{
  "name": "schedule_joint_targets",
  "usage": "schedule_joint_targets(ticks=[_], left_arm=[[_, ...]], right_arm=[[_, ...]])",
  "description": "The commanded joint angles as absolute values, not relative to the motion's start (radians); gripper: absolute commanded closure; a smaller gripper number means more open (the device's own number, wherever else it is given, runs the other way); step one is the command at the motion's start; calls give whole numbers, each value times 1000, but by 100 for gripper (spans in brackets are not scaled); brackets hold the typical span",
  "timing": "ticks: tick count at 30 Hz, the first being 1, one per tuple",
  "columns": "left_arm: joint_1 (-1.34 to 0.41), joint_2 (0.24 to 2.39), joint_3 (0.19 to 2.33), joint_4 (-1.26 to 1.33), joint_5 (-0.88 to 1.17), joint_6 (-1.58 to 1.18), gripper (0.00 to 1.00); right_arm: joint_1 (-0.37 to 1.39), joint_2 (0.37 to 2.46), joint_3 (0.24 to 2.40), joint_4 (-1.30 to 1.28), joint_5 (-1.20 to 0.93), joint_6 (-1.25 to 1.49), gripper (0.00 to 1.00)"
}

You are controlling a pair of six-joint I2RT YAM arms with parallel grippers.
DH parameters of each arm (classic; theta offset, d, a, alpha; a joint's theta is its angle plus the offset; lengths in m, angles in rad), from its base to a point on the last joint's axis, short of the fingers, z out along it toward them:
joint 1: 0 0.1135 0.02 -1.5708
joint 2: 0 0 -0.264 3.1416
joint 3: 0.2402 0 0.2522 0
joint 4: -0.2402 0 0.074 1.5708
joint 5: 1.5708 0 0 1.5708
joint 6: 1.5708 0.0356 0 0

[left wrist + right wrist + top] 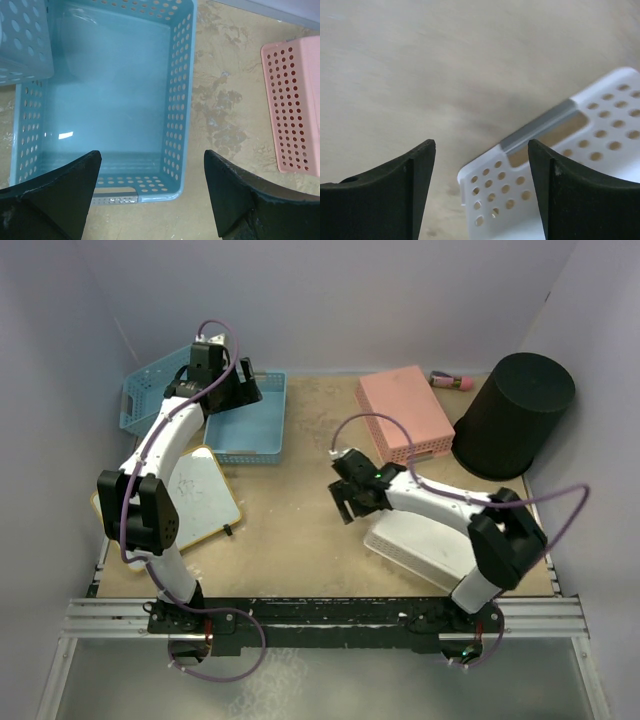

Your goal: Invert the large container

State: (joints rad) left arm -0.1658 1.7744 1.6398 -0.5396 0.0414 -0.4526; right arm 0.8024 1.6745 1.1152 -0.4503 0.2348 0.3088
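Next, my left gripper grabs the long rim (282, 425) (185, 140) of the large blue basket, on the side that faces the pink basket.
The large blue perforated basket (250, 430) stands upright and empty at the back left of the table. In the left wrist view its right wall (181, 100) and near right corner lie between my fingers. My left gripper (243, 390) (150, 192) is open above the basket's near end and holds nothing. My right gripper (346, 502) (481, 180) is open and empty near the table's middle, above the corner of a white perforated basket (520, 195).
A smaller blue basket (150, 400) (22, 40) sits left of the large one. A pink basket (405, 412) (295, 105) lies upside down at the back. A black bin (515, 415) stands inverted at the back right. The white basket (425, 545) lies front right, a whiteboard (200, 495) front left.
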Motion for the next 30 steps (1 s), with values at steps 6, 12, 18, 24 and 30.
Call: schedule_joint_targets(ticks=[6,12,18,24,30], left_arm=[[-191,1794,1656,-463,79,-475,19],[-287,1857,1686,-486,-32,-432,19],[-322,1949,1712,-484,-94,-426,19],[-370,2059,1785,-493,-147,-405,21],[-382,2164,1849,-511,-175,-384,40]], right_arm=[[693,1430,1079,-552,379,370,23],[693,1492,1146,-445,257,376,22],[690,1573,1090,-522,330,411,22],[608,1489,991,-580,403,499,22],[603,1465,1049,-561,393,502,22]])
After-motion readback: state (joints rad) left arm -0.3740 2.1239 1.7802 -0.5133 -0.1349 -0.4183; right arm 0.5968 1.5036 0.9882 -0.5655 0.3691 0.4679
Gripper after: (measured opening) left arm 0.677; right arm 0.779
